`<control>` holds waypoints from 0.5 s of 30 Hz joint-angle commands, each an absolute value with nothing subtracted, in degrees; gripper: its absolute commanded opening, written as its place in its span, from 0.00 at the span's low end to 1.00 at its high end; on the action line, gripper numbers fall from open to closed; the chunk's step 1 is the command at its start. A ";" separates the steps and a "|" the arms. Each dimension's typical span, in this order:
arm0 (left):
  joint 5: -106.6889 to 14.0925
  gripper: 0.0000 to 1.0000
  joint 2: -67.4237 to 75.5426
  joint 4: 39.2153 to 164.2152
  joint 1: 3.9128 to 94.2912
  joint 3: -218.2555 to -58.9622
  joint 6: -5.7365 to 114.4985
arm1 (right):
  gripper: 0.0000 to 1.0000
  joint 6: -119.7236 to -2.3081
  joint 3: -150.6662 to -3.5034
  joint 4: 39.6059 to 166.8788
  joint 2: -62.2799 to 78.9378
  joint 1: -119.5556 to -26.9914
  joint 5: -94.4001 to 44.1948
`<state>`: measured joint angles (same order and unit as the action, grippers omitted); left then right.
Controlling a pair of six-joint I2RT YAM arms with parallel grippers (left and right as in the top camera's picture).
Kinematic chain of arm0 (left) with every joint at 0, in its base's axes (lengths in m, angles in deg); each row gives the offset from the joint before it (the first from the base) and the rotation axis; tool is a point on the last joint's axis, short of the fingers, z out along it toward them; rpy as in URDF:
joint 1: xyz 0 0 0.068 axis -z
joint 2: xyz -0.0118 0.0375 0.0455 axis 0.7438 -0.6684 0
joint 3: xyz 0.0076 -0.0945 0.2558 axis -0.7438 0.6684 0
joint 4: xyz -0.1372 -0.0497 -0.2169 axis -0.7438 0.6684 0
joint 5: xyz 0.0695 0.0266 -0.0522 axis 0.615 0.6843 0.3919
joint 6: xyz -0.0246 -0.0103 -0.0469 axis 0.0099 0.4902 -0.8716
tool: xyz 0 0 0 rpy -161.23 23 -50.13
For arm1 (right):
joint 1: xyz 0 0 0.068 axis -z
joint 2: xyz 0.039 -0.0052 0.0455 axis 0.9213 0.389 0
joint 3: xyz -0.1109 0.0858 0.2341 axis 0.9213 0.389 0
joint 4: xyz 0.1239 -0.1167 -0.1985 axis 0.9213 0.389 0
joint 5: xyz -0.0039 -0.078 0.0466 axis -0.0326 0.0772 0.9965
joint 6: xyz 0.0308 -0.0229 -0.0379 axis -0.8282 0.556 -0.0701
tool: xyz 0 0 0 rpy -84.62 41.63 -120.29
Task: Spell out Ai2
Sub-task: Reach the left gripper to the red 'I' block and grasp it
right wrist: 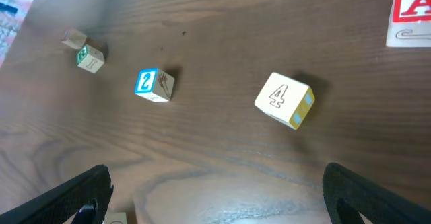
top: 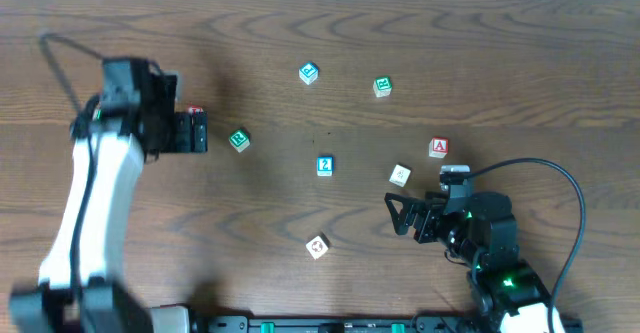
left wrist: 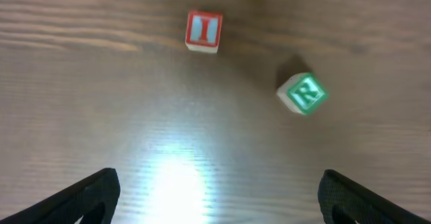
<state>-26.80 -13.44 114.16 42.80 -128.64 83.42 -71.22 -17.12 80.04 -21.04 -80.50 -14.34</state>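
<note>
My left gripper is to close next on the sides of the red "I" cube [top: 195, 110] [left wrist: 204, 32], with the cube's letter between the fingers.
The red "I" cube [top: 196, 110] lies at the left, just beyond the fingers of my left gripper [top: 196, 133]. In the left wrist view the "I" cube [left wrist: 203, 31] lies ahead of the open, empty left gripper [left wrist: 219, 197]. The blue "2" cube [top: 324, 166] sits mid-table and shows in the right wrist view [right wrist: 154, 84]. The red "A" cube [top: 438, 148] is at the right and also shows at the right wrist view's edge [right wrist: 412, 12]. My right gripper [top: 403, 216] is open and empty [right wrist: 219, 190], below these cubes.
A green cube [top: 238, 140] lies right of the left gripper and shows in the left wrist view [left wrist: 302, 93]. A "4" cube [top: 400, 176] lies near the right gripper [right wrist: 285, 101]. A blue-marked cube [top: 308, 72] and a green cube [top: 382, 86] sit further back. A white cube [top: 317, 246] lies near the front.
</note>
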 commanded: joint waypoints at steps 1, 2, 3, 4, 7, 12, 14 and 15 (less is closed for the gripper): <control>-25.47 0.95 -21.61 116.17 43.15 -135.05 88.10 | 0.99 -68.05 -18.13 80.02 -21.17 -80.13 -15.21; -24.73 0.95 -23.58 116.61 43.50 -136.51 88.84 | 0.99 -67.49 -18.13 80.02 -21.17 -80.13 -15.21; -22.76 0.96 -25.61 116.83 43.95 -138.11 89.17 | 0.99 -67.11 -18.13 80.06 -21.17 -80.13 -15.41; -20.40 0.95 -27.45 116.92 44.41 -139.59 89.49 | 0.99 -66.72 -18.13 80.08 -21.17 -80.13 -15.41; -16.00 0.95 -31.88 116.61 45.68 -143.53 92.20 | 0.99 -66.72 -18.13 80.11 -21.17 -80.02 -15.39; -15.98 0.95 -37.20 114.80 46.56 -146.87 92.84 | 0.99 -66.72 -18.13 80.13 -21.17 -79.78 -15.37; -16.27 0.95 -39.10 113.35 46.91 -147.05 92.86 | 0.99 -66.68 -18.13 80.13 -21.17 -79.78 -15.39; -16.40 0.95 -39.84 112.79 46.97 -147.07 92.82 | 0.99 -66.52 -18.13 80.13 -21.17 -79.78 -15.39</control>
<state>-17.38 -37.39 113.24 46.66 -146.04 91.57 -67.86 -17.12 80.06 -21.04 -80.30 -14.97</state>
